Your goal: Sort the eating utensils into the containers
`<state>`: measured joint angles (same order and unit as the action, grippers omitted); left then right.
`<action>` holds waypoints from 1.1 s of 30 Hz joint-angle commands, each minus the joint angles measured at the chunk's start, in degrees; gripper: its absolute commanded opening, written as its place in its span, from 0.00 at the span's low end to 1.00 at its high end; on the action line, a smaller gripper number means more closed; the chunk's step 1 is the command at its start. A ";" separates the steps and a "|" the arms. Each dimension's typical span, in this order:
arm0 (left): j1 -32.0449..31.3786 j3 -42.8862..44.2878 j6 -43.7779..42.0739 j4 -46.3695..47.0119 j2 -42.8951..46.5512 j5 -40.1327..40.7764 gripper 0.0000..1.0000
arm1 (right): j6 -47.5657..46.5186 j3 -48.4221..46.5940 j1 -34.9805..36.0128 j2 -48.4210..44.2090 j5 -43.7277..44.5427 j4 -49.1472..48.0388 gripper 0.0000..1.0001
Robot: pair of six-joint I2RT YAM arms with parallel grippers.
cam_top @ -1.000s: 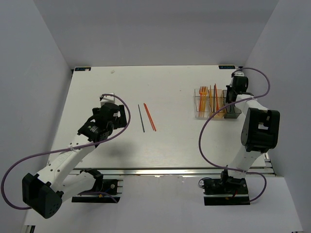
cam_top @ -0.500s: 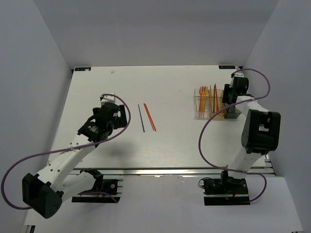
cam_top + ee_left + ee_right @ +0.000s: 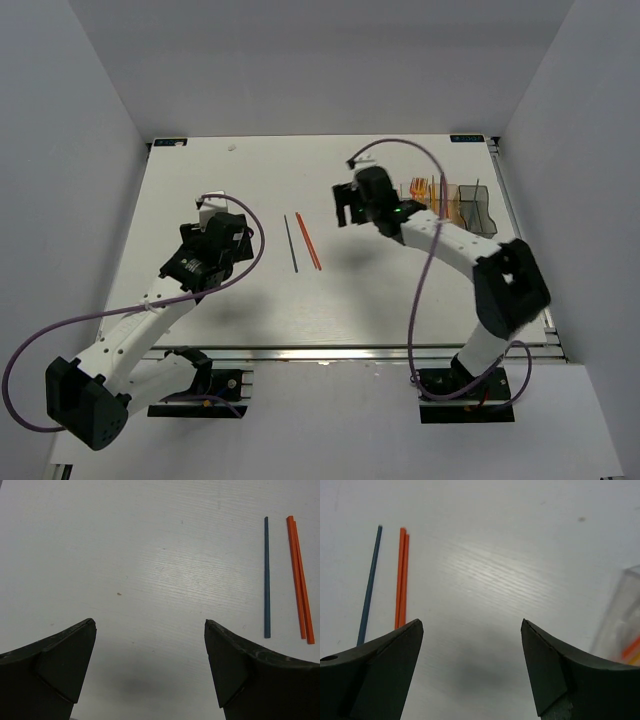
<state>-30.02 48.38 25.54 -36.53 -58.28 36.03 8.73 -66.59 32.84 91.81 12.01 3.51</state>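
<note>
The orange sticks touch tightly; I need to part them with my right gripper, then pinch just the stick nearer the containers [image 3: 405, 582].
Three eating utensils lie on the white table between my arms: a dark blue stick [image 3: 291, 243] [image 3: 266, 577] [image 3: 370, 585] and two orange sticks [image 3: 308, 241] [image 3: 300, 580] [image 3: 402, 577] side by side. The containers [image 3: 452, 208] stand in a row at the right, with orange and red utensils lying lengthwise in the clear and amber bins; a clear corner [image 3: 622, 615] shows in the right wrist view. My left gripper [image 3: 243, 232] [image 3: 150, 622] is open over bare table, left of the sticks. My right gripper [image 3: 342, 206] [image 3: 472, 621] is open and empty, between the sticks and the containers.
Grey walls enclose the table on three sides. A purple cable [image 3: 400, 145] arcs above the right arm, and another [image 3: 250, 255] loops by the left wrist. The arm bases [image 3: 200, 385] sit at the near edge.
My right arm has swung left from the containers to the middle of the table, and its gripper has opened. The left arm has shifted only slightly.
</note>
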 commanded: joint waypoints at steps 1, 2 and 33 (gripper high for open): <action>0.40 0.40 0.48 -0.29 0.98 2.38 0.98 | 5.59 -6.25 5.02 9.86 1.61 5.71 0.84; 0.40 0.57 0.48 -0.47 0.63 2.20 0.98 | 6.12 -8.36 8.26 12.05 3.61 6.68 0.83; 0.40 0.49 -0.32 -0.12 -0.52 -0.26 0.98 | 10.43 -19.72 18.05 29.56 6.97 11.78 0.34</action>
<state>-29.82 48.38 25.50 -37.08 -59.55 36.32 19.05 -84.40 50.76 119.72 19.18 14.90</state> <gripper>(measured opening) 0.982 0.338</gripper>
